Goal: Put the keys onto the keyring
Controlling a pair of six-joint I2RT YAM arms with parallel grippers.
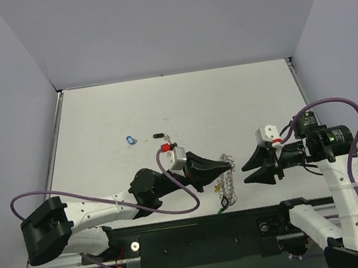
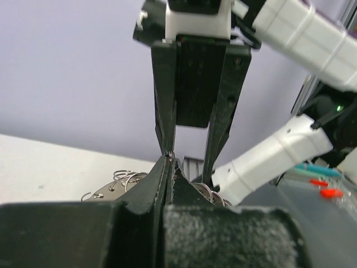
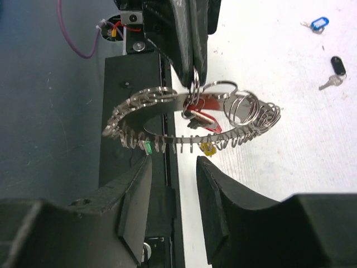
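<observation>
Next, my right gripper pinches the wire loop in my left gripper, since the keyring hangs only from that wire loop (image 3: pixel 193 101), before my left gripper opens and turns.
My left gripper (image 1: pixel 226 164) is shut on one wire loop of the keyring (image 1: pixel 226 182) and holds the ring hanging above the table's near edge. In the right wrist view the keyring (image 3: pixel 173 101) is a flat silver ring rimmed with wire loops. It carries a red key (image 3: pixel 202 118), a green key (image 3: pixel 148 147) and a yellow key (image 3: pixel 207 149). My right gripper (image 1: pixel 245 172) is open and empty, facing the ring from the right, a short gap away. A blue key (image 1: pixel 131 140) and a black key (image 1: pixel 159 135) lie on the table behind the left arm.
The black base rail (image 1: pixel 201 235) runs along the table's near edge, below the hanging ring. Purple cables loop round both arms. Grey walls close the table (image 1: pixel 182 106) on three sides.
</observation>
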